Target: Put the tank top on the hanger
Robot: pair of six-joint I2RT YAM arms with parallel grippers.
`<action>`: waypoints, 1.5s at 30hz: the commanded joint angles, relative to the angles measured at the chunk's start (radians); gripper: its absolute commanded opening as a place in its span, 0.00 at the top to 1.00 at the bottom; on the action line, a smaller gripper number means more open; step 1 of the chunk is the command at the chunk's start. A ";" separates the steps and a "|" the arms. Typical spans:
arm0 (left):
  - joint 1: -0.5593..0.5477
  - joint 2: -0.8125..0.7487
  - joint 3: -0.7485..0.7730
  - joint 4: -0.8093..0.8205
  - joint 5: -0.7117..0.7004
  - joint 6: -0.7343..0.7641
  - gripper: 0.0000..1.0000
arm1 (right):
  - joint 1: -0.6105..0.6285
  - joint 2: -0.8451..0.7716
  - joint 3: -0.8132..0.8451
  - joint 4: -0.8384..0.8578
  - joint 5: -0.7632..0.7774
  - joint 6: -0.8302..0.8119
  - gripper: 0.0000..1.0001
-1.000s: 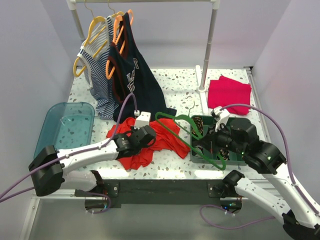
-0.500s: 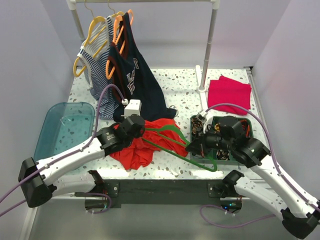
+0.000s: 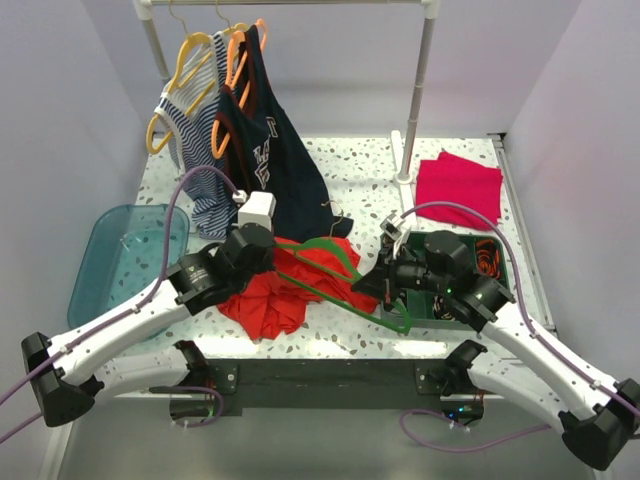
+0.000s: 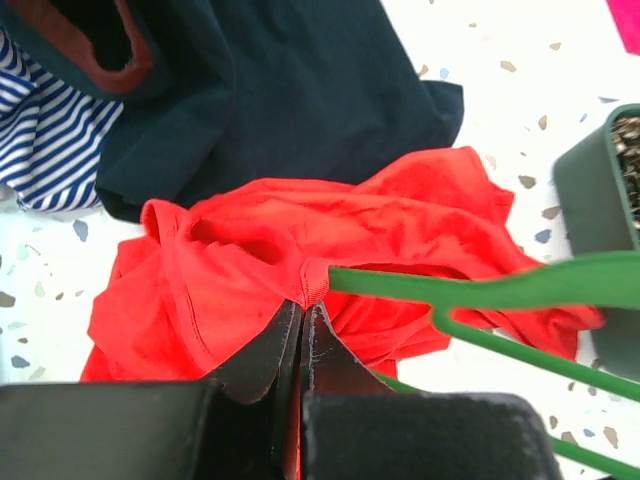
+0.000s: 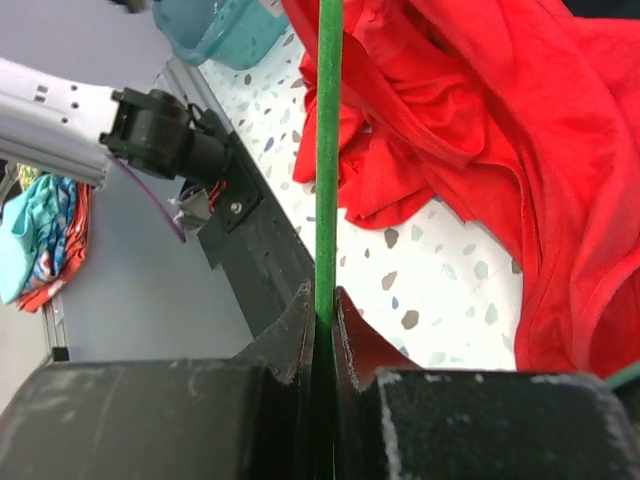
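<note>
Next, I take the hanger [image 3: 327,242] below its hook with my left gripper, because the tank top meets one end of it and my right gripper blocks its other side.
The red-orange tank top [image 3: 270,300] lies crumpled on the table in front of the left arm. My left gripper [image 3: 278,262] is shut on a fold of its hem, which shows between the fingertips in the left wrist view [image 4: 305,308]. The green hanger [image 3: 345,262] is held tilted over the tank top's right side, and one arm tip [image 4: 420,283] reaches right up to the pinched hem. My right gripper [image 3: 380,293] is shut on the hanger's straight bar [image 5: 328,150]. The right wrist view shows the tank top [image 5: 500,120] beyond that bar. The hanger's hook shows at the navy tank top's lower right corner.
A navy tank top [image 3: 275,165] and a striped garment [image 3: 195,150] hang on orange and yellow hangers from the rack at the back left. A magenta cloth [image 3: 458,185] lies back right. A teal bin [image 3: 130,255] stands left, a dark green tray [image 3: 500,285] right, and the rack post [image 3: 415,110] behind.
My right gripper has carried the hanger left, over the tank top. My left gripper has moved up with the red fabric pinched in it.
</note>
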State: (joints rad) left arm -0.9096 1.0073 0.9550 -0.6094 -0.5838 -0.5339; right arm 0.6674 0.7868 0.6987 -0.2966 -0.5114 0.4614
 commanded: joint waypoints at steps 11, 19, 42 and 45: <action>0.003 -0.030 0.136 -0.020 -0.017 0.172 1.00 | 0.014 0.117 -0.022 0.321 -0.120 -0.062 1.00; 0.006 -0.016 0.188 -0.147 -0.139 0.192 0.99 | 0.020 0.085 -0.008 0.214 -0.121 -0.147 1.00; 0.014 -0.093 0.145 0.004 0.078 0.302 0.55 | 0.139 0.353 0.041 0.646 -0.030 -0.040 1.00; 0.014 -0.139 0.139 0.026 0.117 0.302 0.43 | 0.149 0.356 0.047 0.629 0.004 -0.063 1.00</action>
State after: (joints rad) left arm -0.9031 0.9356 1.0973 -0.6445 -0.4866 -0.2256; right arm 0.8055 1.1542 0.6827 0.2333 -0.5758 0.4252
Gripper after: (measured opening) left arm 0.537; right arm 0.045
